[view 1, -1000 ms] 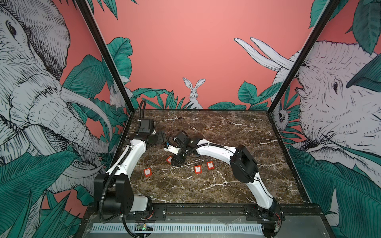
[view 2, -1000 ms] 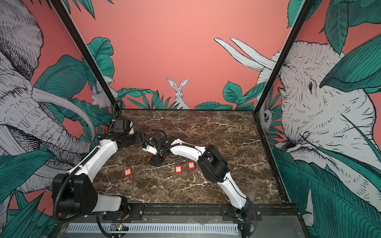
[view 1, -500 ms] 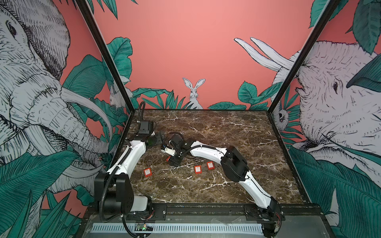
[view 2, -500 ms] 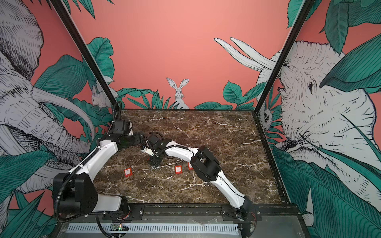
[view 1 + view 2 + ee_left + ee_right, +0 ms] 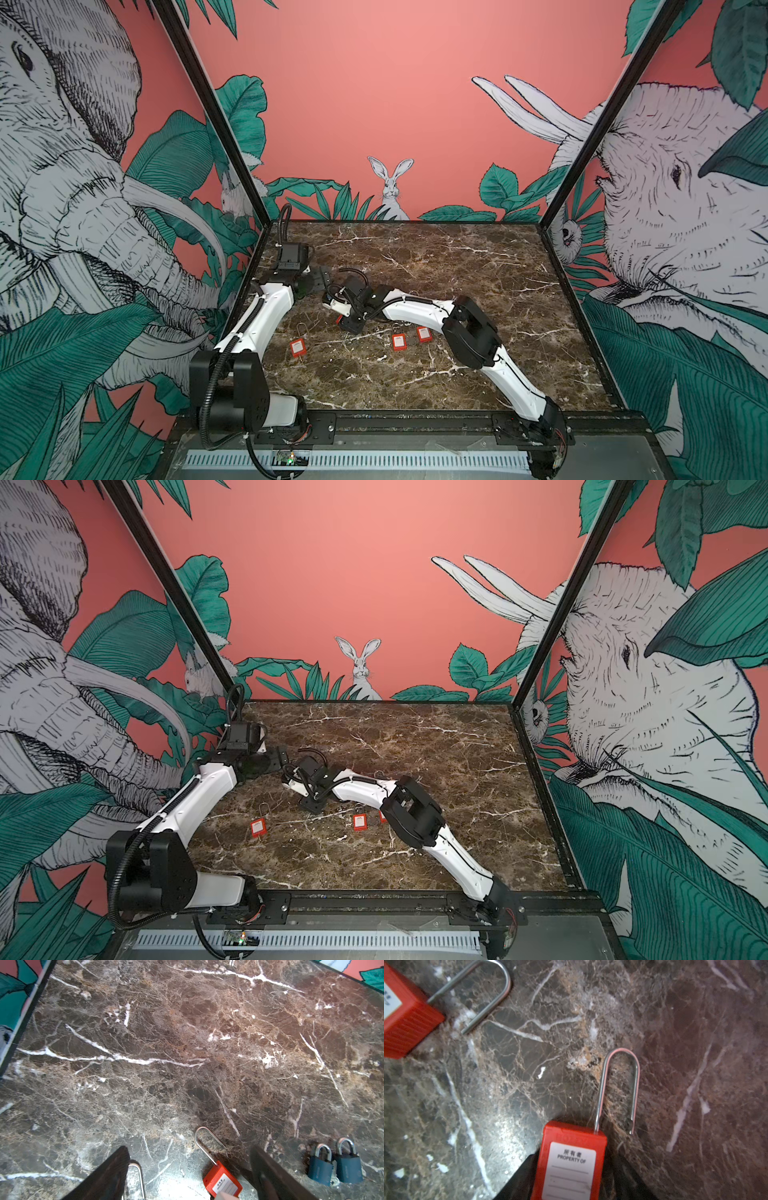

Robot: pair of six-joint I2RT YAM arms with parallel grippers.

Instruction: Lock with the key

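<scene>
The curved end of the shackle [image 5: 202, 1129] of the red padlock in my right gripper should be gripped next by my left gripper.
A red padlock [image 5: 571, 1163] with a white label lies on the marble table [image 5: 457, 270], its long shackle [image 5: 618, 1084] sprung open at one end. My right gripper [image 5: 572, 1169] is shut on its body, a dark finger [image 5: 519, 1180] on either side; in both top views it is the low black gripper [image 5: 347, 322] [image 5: 311, 804] left of centre. My left gripper [image 5: 189, 1167] [image 5: 320, 282] hovers open just behind it, and in the left wrist view the padlock [image 5: 222, 1182] shows between its fingers. I cannot make out the key.
A second red padlock [image 5: 297, 347] [image 5: 404, 1016] with an open shackle lies to the left front. Two small red padlocks [image 5: 399, 341] [image 5: 423, 333] lie under the right forearm. The left wrist view shows two blue padlocks [image 5: 320, 1164] [image 5: 349, 1165]. Black frame posts stand at the back corners.
My right gripper's jaws have narrowed onto the red padlock, and that arm's elbow has swung left. The left arm has barely moved.
</scene>
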